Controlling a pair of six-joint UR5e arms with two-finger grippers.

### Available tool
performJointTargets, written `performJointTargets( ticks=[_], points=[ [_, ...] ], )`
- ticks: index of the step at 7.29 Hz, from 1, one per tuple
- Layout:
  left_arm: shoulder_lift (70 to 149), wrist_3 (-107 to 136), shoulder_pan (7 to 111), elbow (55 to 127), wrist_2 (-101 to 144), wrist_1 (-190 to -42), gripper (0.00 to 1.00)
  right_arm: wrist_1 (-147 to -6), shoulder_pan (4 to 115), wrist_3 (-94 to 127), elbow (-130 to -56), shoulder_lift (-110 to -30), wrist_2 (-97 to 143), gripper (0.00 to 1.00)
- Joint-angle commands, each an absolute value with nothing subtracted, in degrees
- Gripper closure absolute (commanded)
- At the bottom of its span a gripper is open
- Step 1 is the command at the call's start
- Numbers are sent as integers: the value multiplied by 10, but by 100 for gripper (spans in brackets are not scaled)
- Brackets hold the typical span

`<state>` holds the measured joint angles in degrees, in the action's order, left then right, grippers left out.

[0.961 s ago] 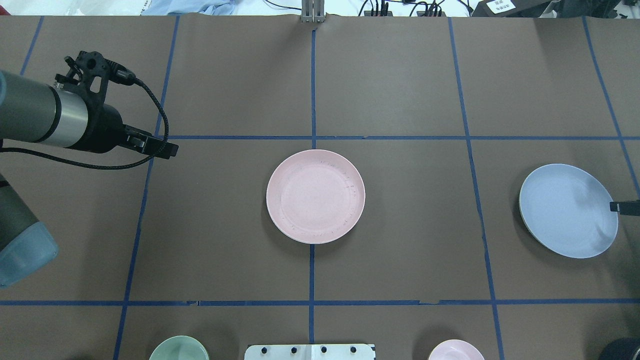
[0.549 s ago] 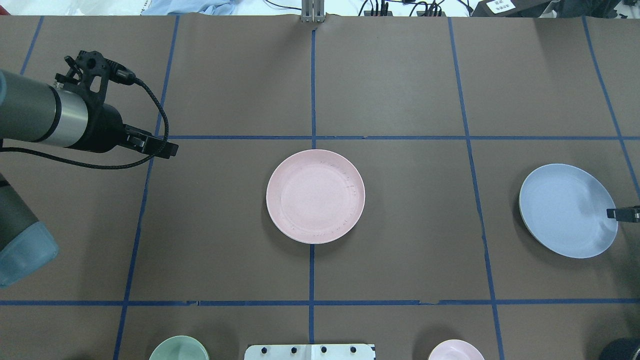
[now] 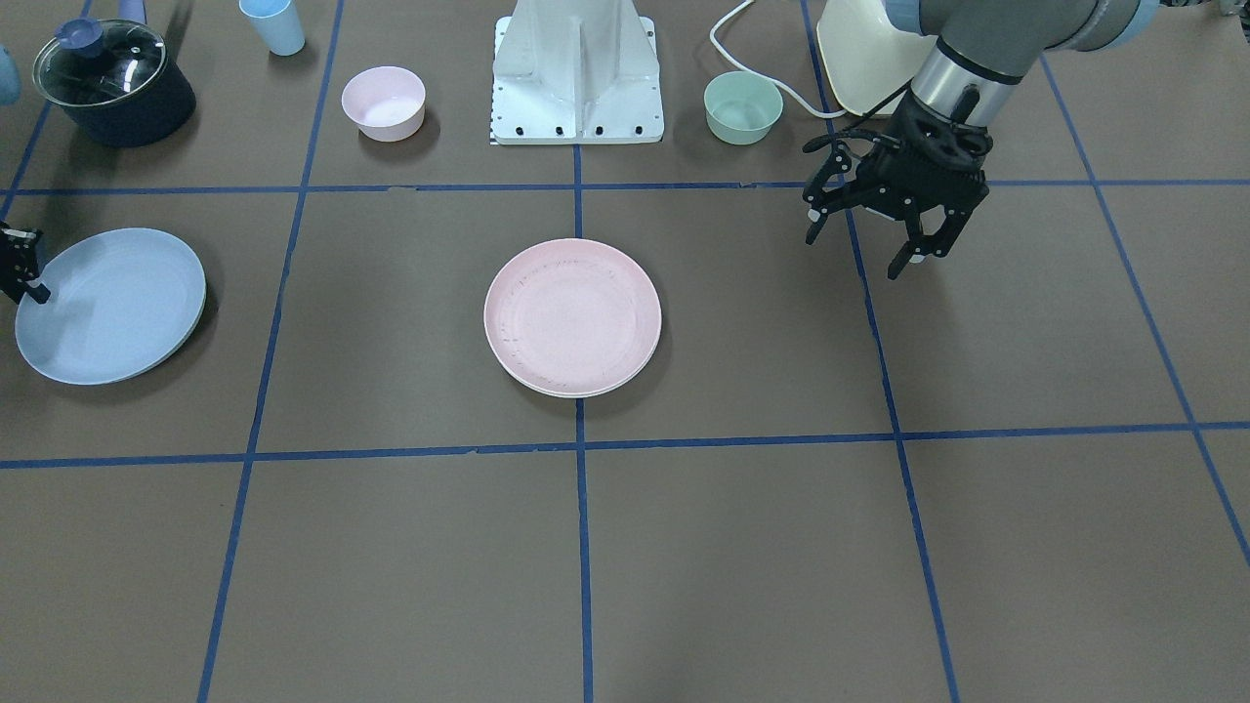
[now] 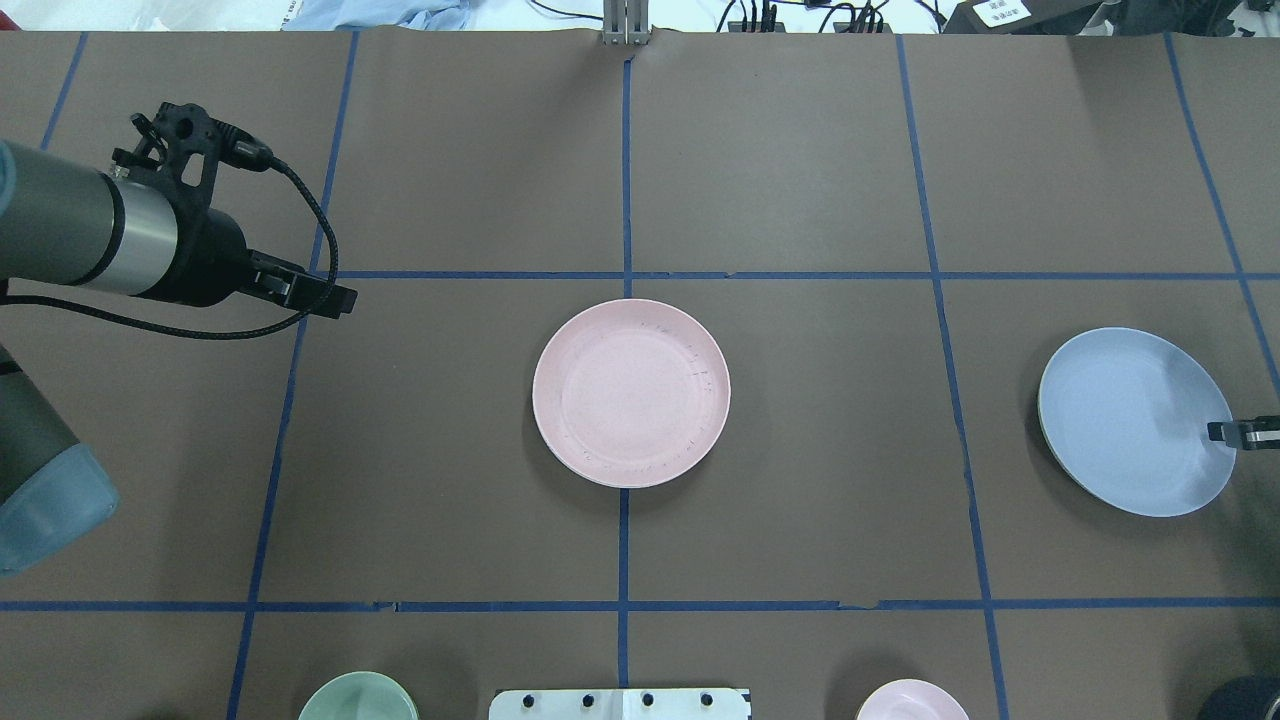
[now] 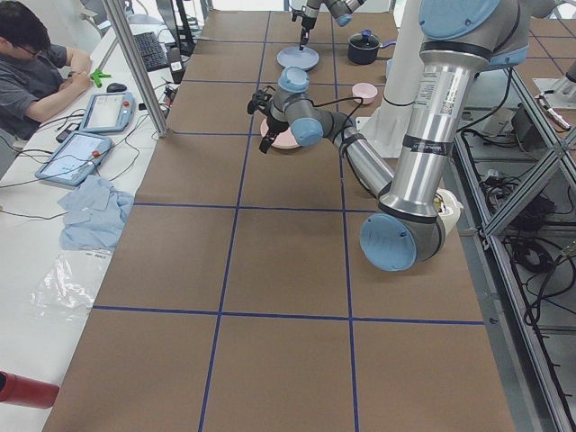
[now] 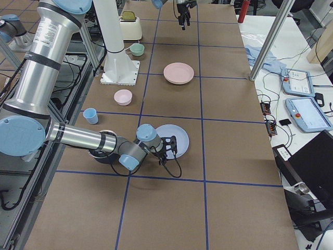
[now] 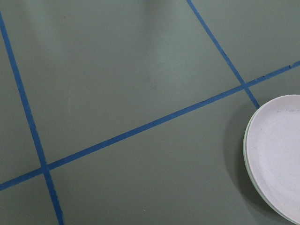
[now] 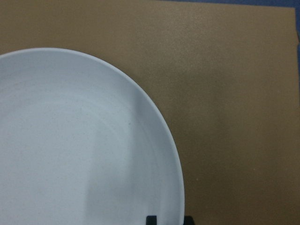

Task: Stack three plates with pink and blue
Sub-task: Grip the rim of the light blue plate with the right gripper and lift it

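I need to use my right gripper to set the blue plate down on top of the pink plate (image 3: 571, 317).
The pink plate (image 4: 631, 393) lies at the table's middle on top of the cream-green plate, whose rim shows under it in the left wrist view (image 7: 247, 159). The blue plate (image 4: 1135, 420) lies flat at the robot's right. My right gripper (image 4: 1240, 432) is at the blue plate's outer rim. In the right wrist view one fingertip (image 8: 151, 220) is over the plate (image 8: 79, 150) and the other is outside the rim, with a gap between them. My left gripper (image 3: 864, 256) is open and empty, hanging above the table well left of the pink plate (image 3: 573, 317).
Near the robot base (image 3: 578, 68) stand a small pink bowl (image 3: 383, 101), a small green bowl (image 3: 743, 105), a light blue cup (image 3: 273, 24), a dark pot with a glass lid (image 3: 112, 78) and a cream appliance (image 3: 864, 49).
My right gripper has slid a little along the blue plate's outer rim toward the robot's side. The plates and the left arm have not moved.
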<state>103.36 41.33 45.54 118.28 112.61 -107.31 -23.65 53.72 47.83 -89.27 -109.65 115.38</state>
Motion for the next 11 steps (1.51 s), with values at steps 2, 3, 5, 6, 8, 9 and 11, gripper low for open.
performJointTargets(
  ticks=[2,3,5,6,8,9,11],
  points=[
    [1034,414,455,1181,1127,-1074,0,-242,538,543,-945,-1081,1160,100],
    [1034,414,455,1181,1126,-1074,0,-244,541,577,-959,-1062,1161,100],
    [1034,414,455,1181,1127,-1073,0,-259,546,649,-971,-993,1185,100],
    [1034,416,455,1182,1128,-1074,0,-266,545,713,-1004,-975,1190,100],
    [1034,417,454,1182,1129,-1075,0,-329,520,791,-1069,-931,1180,100],
    [1035,419,454,1182,1129,-1075,0,-402,494,806,-1096,-891,1154,100],
    [1036,422,454,1183,1129,-1076,0,-564,411,834,-1126,-798,1063,100]
  ],
)
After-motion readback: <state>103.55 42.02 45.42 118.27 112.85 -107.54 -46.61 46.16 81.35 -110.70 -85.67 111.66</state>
